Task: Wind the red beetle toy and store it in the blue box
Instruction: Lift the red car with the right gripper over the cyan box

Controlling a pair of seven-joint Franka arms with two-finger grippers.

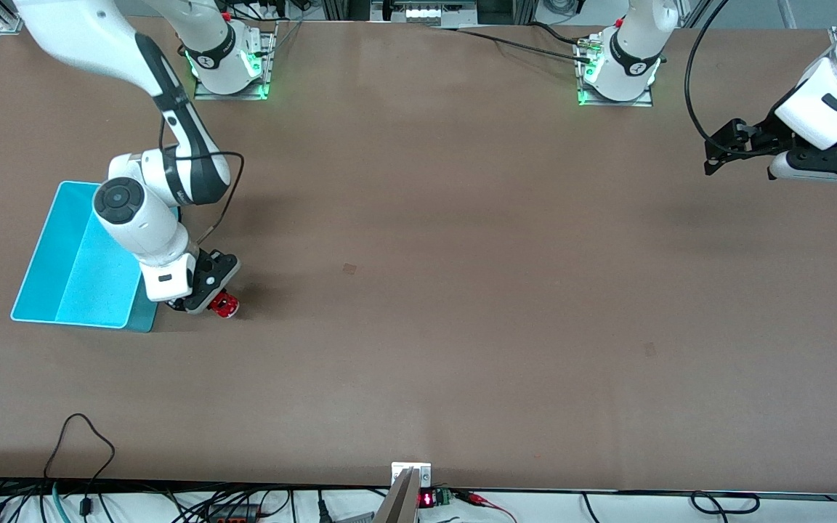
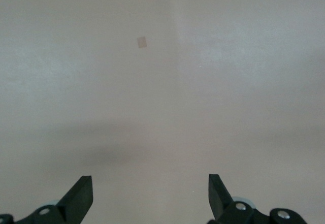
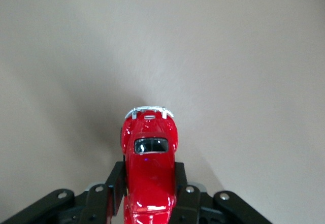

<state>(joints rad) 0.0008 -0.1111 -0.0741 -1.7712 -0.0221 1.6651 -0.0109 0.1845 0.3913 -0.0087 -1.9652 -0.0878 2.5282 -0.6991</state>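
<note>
I will set the red beetle toy inside the blue box's half nearer the table's middle (image 1: 123, 258) with my right gripper.
The red beetle toy (image 1: 225, 305) (image 3: 150, 153) is held above the brown table beside the blue box (image 1: 55, 276), on the side toward the table's middle. My right gripper (image 1: 209, 296) (image 3: 150, 181) is shut on the toy, a finger pressed against each flank, and the silvery bumper points away from the wrist. The box is open-topped with nothing visible inside; my right arm hides part of it. My left gripper (image 1: 709, 156) (image 2: 150, 193) waits open over the left arm's end of the table, with nothing between its fingers.
A small darker patch (image 1: 349, 269) (image 2: 141, 42) marks the table's middle. The arm bases (image 1: 229, 65) stand along the edge farthest from the front camera. Cables (image 1: 84, 443) trail over the nearest edge.
</note>
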